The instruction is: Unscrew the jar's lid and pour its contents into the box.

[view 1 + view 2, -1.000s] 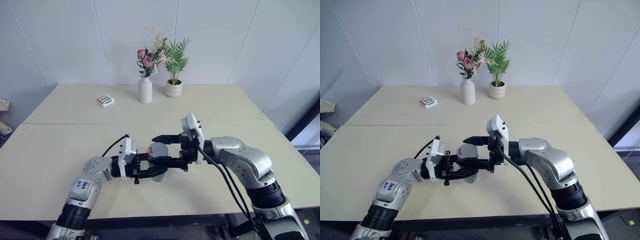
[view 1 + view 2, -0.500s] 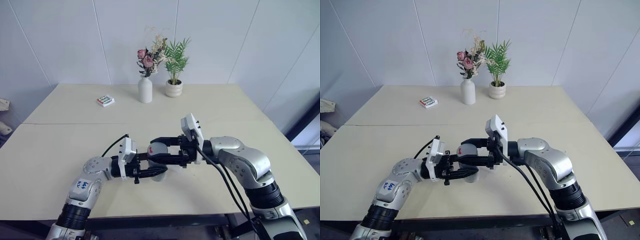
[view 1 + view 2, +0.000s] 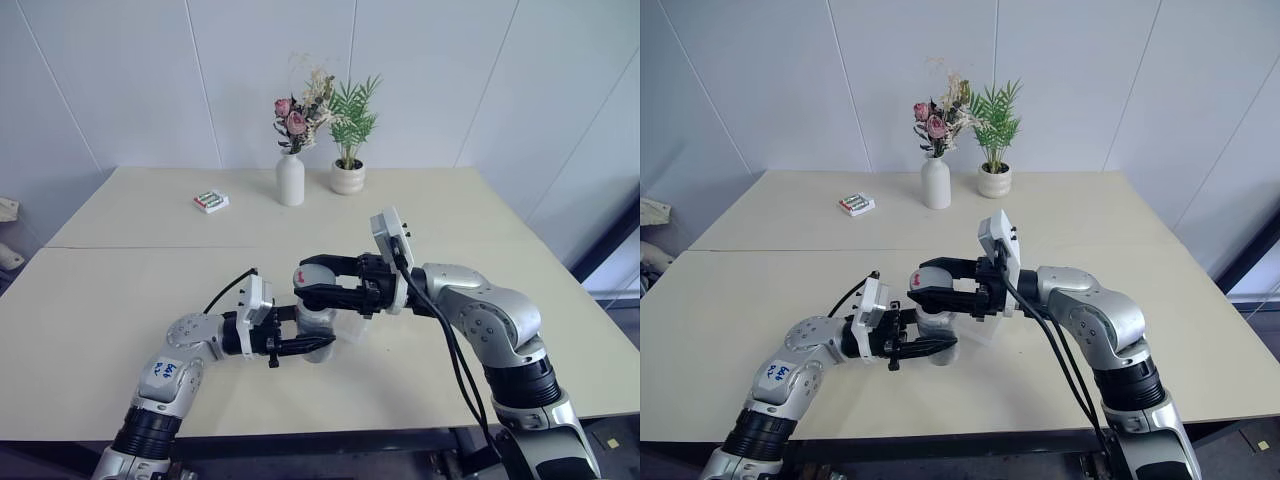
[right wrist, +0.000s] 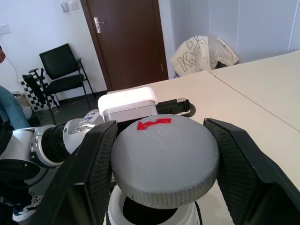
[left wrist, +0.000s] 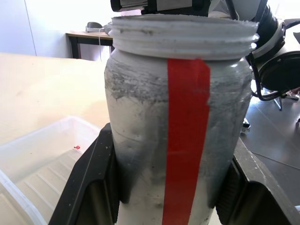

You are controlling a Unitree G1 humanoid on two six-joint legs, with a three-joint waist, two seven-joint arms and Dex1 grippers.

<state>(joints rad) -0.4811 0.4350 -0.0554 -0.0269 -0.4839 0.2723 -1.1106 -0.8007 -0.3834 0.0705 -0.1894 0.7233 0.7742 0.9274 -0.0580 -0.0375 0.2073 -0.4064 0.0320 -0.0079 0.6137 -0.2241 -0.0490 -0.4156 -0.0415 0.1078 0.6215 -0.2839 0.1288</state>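
My right gripper is going to set the lid down on the bare table across the box from the jar (image 3: 445, 314), and let it rest there.
My left gripper (image 3: 322, 337) is shut on the jar (image 5: 178, 117), a cloudy grey jar with a red strip, and holds it upright just above the table. The jar's threaded mouth (image 4: 145, 212) is open. Just above that mouth hangs the lid (image 4: 164, 161), grey with a red mark, gripped at both sides by my right gripper (image 3: 305, 283). The box (image 5: 42, 154), a shallow clear tray, lies on the table right beside and behind the jar. The contents are hidden behind the jar's cloudy wall.
At the table's far edge stand a white vase (image 3: 290, 180) with flowers and a small potted plant (image 3: 347, 177). A small white box (image 3: 210, 201) lies to their left. The rest of the beige table (image 3: 120, 290) is bare.
My right gripper went from open around the lid to shut on it, and the lid now sits raised off the jar's mouth. The left gripper and jar have stayed put.
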